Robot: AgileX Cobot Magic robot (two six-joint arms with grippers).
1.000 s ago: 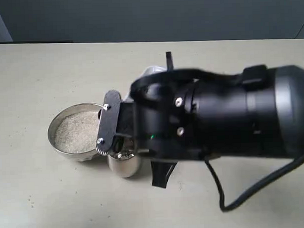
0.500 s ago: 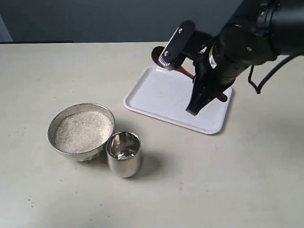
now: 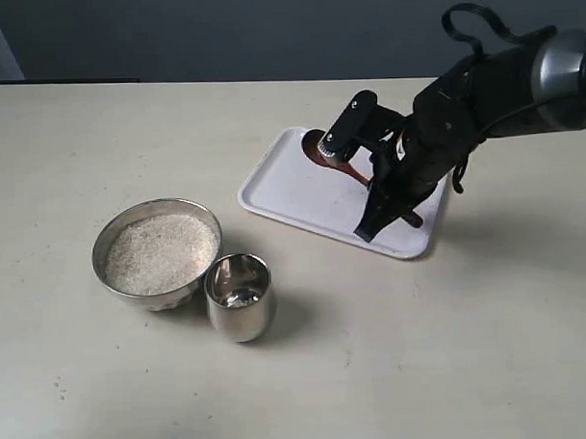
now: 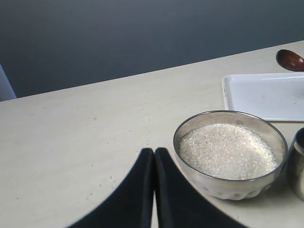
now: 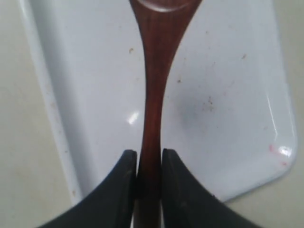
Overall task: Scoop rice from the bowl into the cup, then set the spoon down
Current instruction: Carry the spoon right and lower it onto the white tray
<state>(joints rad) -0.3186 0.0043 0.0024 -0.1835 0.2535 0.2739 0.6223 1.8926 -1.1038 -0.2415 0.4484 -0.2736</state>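
Note:
My right gripper is going to put the wooden spoon down flat across the middle of the white tray [image 3: 350,191] [image 5: 153,59].
The steel bowl [image 3: 157,253] holds a heap of white rice [image 3: 159,251] and stands left of centre; it also fills the near part of the left wrist view as the bowl [image 4: 230,154]. The small steel cup [image 3: 239,296] stands touching the bowl's right side, with a few grains inside. My right gripper [image 3: 369,193] is shut on the handle of the reddish-brown wooden spoon [image 5: 154,90], low over the white tray [image 3: 301,185]. The spoon's oval head [image 3: 319,146] lies at the tray's far corner. My left gripper [image 4: 154,152] is shut on nothing, held back from the bowl, out of the exterior view.
The white tray [image 5: 228,95] lies right of the bowl and cup on a pale tabletop [image 3: 98,140]. A dark wall runs behind the table's far edge. A few loose rice grains dot the table near the left gripper.
The right arm has swung from over the cup and bowl across to the tray, then lowered the spoon toward the tray surface. Bowl and cup have not moved.

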